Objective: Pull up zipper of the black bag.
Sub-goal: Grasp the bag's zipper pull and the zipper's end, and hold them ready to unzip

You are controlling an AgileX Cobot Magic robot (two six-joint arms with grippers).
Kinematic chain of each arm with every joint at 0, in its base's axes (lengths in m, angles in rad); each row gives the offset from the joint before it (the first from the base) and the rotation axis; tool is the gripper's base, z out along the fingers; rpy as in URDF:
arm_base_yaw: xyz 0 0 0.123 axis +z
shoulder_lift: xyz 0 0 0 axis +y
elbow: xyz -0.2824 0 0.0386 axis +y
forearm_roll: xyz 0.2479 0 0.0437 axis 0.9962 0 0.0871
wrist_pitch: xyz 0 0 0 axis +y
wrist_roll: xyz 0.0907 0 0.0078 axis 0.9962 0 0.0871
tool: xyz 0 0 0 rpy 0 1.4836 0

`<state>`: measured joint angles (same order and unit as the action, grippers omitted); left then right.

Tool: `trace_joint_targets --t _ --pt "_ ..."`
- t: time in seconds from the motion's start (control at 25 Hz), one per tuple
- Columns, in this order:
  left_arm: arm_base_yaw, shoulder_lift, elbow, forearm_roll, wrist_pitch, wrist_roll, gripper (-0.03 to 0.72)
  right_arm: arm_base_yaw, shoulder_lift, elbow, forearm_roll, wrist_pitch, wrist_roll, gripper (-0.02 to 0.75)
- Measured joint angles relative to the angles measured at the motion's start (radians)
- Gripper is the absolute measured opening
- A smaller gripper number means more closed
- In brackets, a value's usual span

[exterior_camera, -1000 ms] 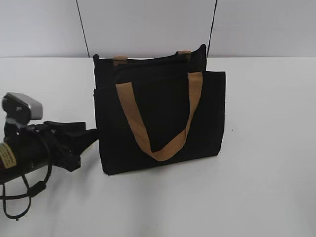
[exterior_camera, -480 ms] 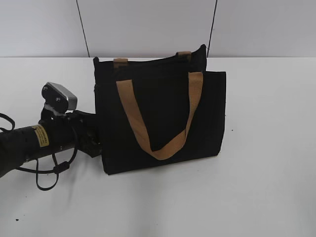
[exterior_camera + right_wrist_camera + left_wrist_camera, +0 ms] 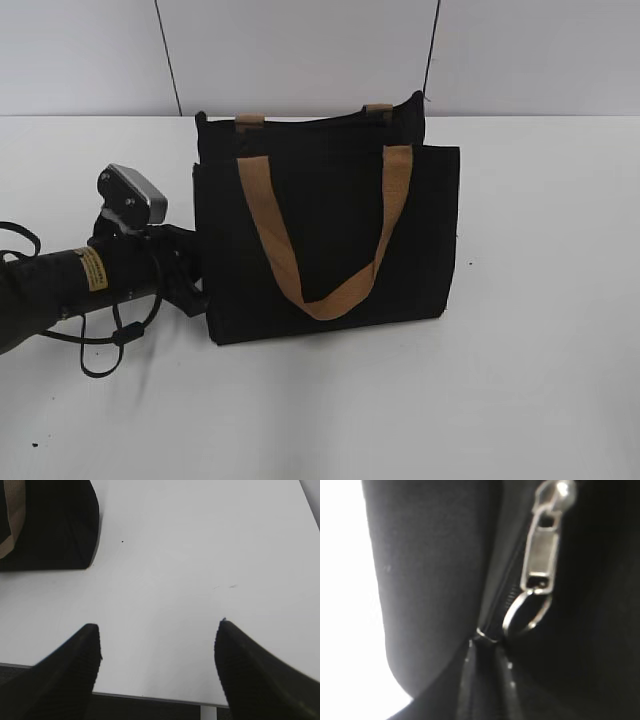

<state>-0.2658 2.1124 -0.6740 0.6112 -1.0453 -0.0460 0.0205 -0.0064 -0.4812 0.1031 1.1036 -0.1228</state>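
My left gripper's fingers are pinching the bag at the end of the zipper, short of the ring of the zipper pull, so I will open them and grab that ring [image 3: 526, 614].
The black bag [image 3: 330, 240] stands upright mid-table with a tan handle [image 3: 270, 230] hanging down its front. My left gripper [image 3: 198, 290] presses against the bag's lower left side. In the left wrist view its dark fingers [image 3: 485, 680] sit close together, pinched on the bag's fabric at the end of the zip line. The silver zipper pull [image 3: 540, 555] with its ring [image 3: 525, 612] hangs free just beyond the fingertips. My right gripper [image 3: 157, 630] is open and empty over bare table, with the bag's corner [image 3: 50, 525] far ahead on the left.
The white table [image 3: 540, 350] spreads out right of and in front of the bag. A white wall with two dark seams [image 3: 168, 60] stands behind. The table's near edge [image 3: 150, 696] lies under my right gripper. The left arm's cable [image 3: 100, 350] loops on the table.
The left arm lowered and turned at the bag's left side, and its open fingers closed on the fabric. The bag shifted slightly right and stands straighter.
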Motion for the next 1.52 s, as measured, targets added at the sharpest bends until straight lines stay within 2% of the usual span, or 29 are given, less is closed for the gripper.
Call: trace_joint_targets --t 0.08,0.28,1.0,1.08,1.2,1.32,1.48,1.52 --pt "0.001 0.002 0.000 0.001 -0.023 0.010 0.044 0.000 0.000 0.000 0.000 0.000 0.000 0.545" --pt "0.002 0.002 0.001 0.001 -0.065 0.017 0.000 0.000 0.000 0.000 0.000 0.000 0.000 0.545" --pt "0.002 -0.197 0.145 -0.240 -0.065 0.033 -0.002 0.000 0.000 0.000 0.001 0.000 0.000 0.545" --pt "0.002 -0.219 0.148 -0.230 -0.020 0.037 -0.002 0.000 0.000 0.000 0.001 0.000 0.000 0.545" --pt "0.002 -0.214 0.141 -0.116 0.057 0.046 -0.001 0.000 0.000 0.000 0.001 0.000 0.000 0.545" --pt "0.001 -0.168 0.116 -0.043 0.081 0.046 0.062 0.000 0.000 0.000 0.001 0.000 0.000 0.545" --pt "0.002 -0.121 0.099 -0.035 0.054 0.046 0.228 0.000 0.000 0.000 0.001 0.000 0.000 0.545" --pt "0.002 -0.112 0.097 -0.033 0.032 0.046 0.245 0.000 0.000 0.000 0.001 0.000 0.000 0.545"
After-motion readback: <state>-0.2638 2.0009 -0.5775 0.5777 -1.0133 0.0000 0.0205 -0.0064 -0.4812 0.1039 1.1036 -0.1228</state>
